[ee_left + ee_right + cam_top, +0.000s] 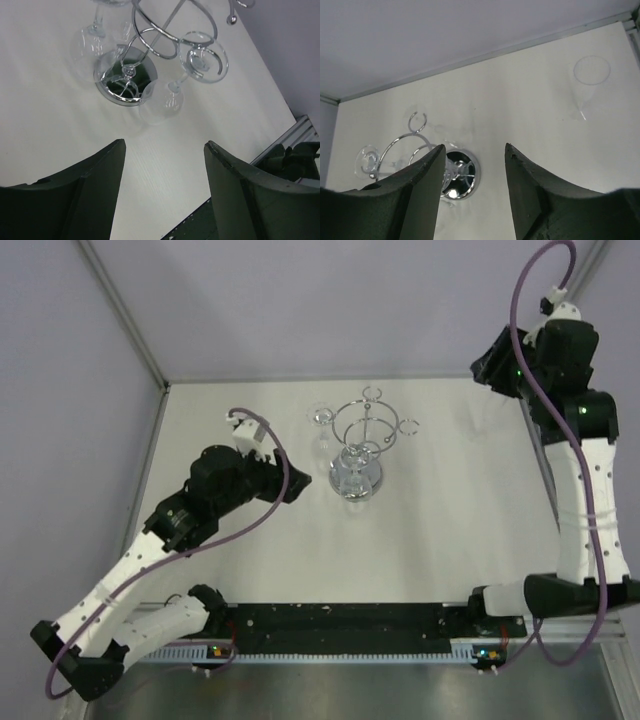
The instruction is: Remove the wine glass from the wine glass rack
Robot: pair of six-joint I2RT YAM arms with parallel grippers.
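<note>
My left gripper is to close on the foot (318, 412) (113, 2) of the wine glass that hangs from the rack's ring farthest from my right gripper.
The wine glass rack (368, 425) stands mid-table on its mirrored round base (111, 89). Three clear wine glasses hang upside down from its rings, one of them on the left (89, 44). My left gripper (297, 482) sits just left of the base, a little short of the rack. Seen from its own wrist, the left gripper (165, 142) is open and empty. My right gripper (483, 368) is raised at the far right, away from the rack. The right gripper (475, 145) is open and empty. Another clear glass (591, 72) stands apart on the table.
Grey walls close the table at the back and left, with a metal frame post (125, 310) at the back left corner. A black rail (340, 620) runs along the near edge between the arm bases. Purple cables loop off both arms.
</note>
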